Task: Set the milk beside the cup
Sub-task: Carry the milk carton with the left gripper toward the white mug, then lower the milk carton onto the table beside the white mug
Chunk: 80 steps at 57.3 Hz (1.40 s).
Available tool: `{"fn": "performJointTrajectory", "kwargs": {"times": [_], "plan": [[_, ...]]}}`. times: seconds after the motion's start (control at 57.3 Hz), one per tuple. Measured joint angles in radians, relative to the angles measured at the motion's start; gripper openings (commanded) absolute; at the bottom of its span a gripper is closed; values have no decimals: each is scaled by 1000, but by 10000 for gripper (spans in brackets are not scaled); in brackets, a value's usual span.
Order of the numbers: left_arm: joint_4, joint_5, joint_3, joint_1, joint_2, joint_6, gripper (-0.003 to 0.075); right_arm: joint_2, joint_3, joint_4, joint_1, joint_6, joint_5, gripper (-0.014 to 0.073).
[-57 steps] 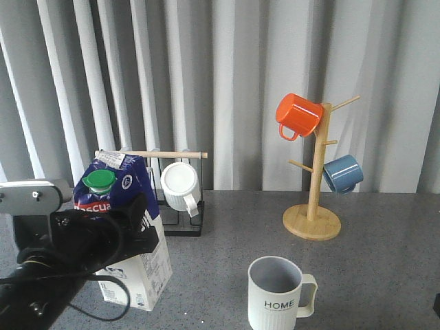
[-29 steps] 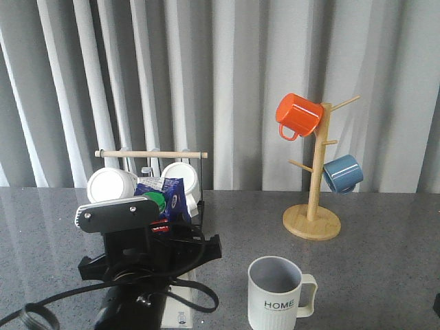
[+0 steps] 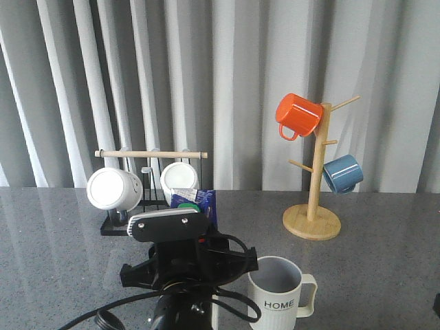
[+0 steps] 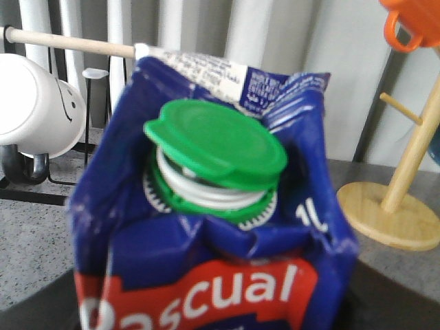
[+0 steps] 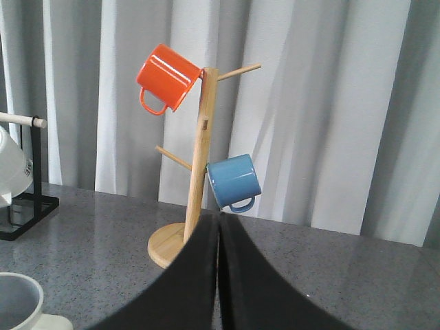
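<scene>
My left gripper needs to put the milk, now held just beside the cup, down and let go of it on the table (image 3: pixel 209 322) beside the cup, on the side opposite the cup's handle.
The milk (image 4: pixel 206 206) is a blue carton with a green cap and a red "Pascual" band, and it fills the left wrist view. In the front view only its blue top and cap (image 3: pixel 194 201) show behind my left gripper (image 3: pixel 184 265), which is shut on it just left of the cup. The cup (image 3: pixel 277 294) is a pale ribbed mug lettered "HOME" that stands upright at the front, its handle to the right. Its rim shows in the right wrist view (image 5: pixel 17 295). My right gripper (image 5: pixel 218 275) is shut and empty, to the right of the cup.
A wooden mug tree (image 3: pixel 313 206) with an orange mug (image 3: pixel 297 115) and a blue mug (image 3: pixel 342 173) stands behind the cup to the right. A black rack (image 3: pixel 151 223) with a wooden bar holds two white mugs (image 3: pixel 111 189) at the back left.
My left arm has carried the milk from the table's left side rightward to just beside the cup. The white mug on the rack's left is now uncovered. The right arm has not moved.
</scene>
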Motion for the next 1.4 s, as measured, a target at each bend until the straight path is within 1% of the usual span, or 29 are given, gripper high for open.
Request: {"fn": "performJointTrajectory", "kwargs": {"times": [0.175,0.402,0.489,0.664,0.873,1.135,1.397], "plan": [[10,15,0,0,41,-8,175,0,0,0,0,0,0,-3],[34,21,-3,10,48,-129,175,0,0,0,0,0,0,-3],[35,18,-7,12,52,-155,175,0,0,0,0,0,0,-3],[52,-17,-8,16,85,-154,175,0,0,0,0,0,0,-3],[91,-18,-28,19,123,-151,175,0,0,0,0,0,0,-3],[105,-18,-31,19,129,-151,175,0,0,0,0,0,0,-3],[124,-18,-31,25,135,-178,175,0,0,0,0,0,1,-3]]}}
